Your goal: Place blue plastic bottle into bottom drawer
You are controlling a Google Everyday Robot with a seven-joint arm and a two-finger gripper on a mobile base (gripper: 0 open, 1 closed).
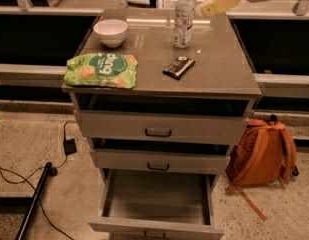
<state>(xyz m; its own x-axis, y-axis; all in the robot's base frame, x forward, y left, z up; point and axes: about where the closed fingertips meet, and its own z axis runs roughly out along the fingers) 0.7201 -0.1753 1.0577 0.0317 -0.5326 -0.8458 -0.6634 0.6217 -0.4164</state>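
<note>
Next, I close my gripper around the upper half [184,9] of the plastic bottle, below its white cap.
The plastic bottle [183,18], clear with a white cap and a pale label, stands upright at the back of the cabinet top [219,64]. The bottom drawer [156,204] is pulled open at the foot of the cabinet and its grey inside is bare. My gripper [214,6] comes in from the upper right with pale yellow fingers and hangs just right of the bottle, at the level of its upper half, a short gap away from it. It holds nothing.
On the cabinet top lie a white bowl [110,32] at the back left, a green snack bag [101,70] at the front left and a dark wrapped bar [178,67] in front of the bottle. An orange backpack [261,153] leans at the right. Cables [24,179] lie on the floor at the left.
</note>
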